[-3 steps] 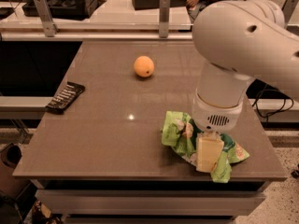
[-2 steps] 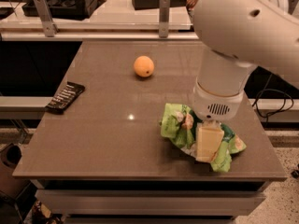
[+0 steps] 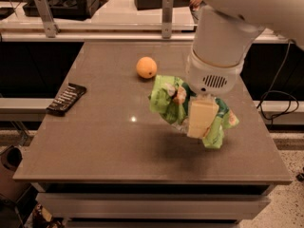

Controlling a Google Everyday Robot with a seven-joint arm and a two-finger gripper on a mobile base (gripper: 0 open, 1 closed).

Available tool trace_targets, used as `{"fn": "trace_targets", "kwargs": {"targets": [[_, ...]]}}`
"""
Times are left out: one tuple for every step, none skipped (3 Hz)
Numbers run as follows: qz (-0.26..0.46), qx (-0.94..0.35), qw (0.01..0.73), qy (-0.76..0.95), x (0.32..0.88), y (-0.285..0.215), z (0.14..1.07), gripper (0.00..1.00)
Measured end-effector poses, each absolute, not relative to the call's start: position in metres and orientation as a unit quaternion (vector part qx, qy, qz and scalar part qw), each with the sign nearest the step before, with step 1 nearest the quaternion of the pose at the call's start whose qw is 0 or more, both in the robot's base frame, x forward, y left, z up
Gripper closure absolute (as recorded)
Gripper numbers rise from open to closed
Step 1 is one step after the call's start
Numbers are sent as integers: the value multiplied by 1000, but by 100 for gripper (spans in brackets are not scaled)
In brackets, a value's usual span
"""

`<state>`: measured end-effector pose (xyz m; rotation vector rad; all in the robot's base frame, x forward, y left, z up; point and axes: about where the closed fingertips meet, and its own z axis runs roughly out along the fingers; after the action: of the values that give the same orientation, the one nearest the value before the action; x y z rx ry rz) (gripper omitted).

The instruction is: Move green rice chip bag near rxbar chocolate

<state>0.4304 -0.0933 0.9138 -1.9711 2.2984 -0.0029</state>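
Note:
Next, my gripper releases the green rice chip bag, now held up off the table, on the brown table (image 3: 74, 127) in front of the rxbar chocolate.
The green rice chip bag (image 3: 167, 99) is crumpled and bright green, held up off the brown table (image 3: 104, 151) right of centre, with its shadow on the tabletop below. My gripper (image 3: 202, 115) hangs from the big white arm and is shut on the bag, one cream-coloured finger (image 3: 202, 118) showing in front of it. The rxbar chocolate (image 3: 66, 99), a small flat black bar with white text, lies at the table's left edge, far left of the bag.
A round orange fruit (image 3: 146, 67) sits on the table just behind and left of the bag. A counter with metal posts (image 3: 167, 16) and dark equipment runs behind the table. A cable (image 3: 278, 99) hangs at the right.
The bag was resting on the table near the front right; now the gripper has lifted it off the surface and carried it up and towards the orange.

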Motion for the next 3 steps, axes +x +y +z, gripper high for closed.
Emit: {"fn": "trace_targets", "kwargs": {"targets": [[6, -670, 93, 736, 443, -63, 921, 100], [26, -699, 117, 705, 454, -21, 917, 100], [44, -731, 128, 669, 461, 23, 910, 100]]}}
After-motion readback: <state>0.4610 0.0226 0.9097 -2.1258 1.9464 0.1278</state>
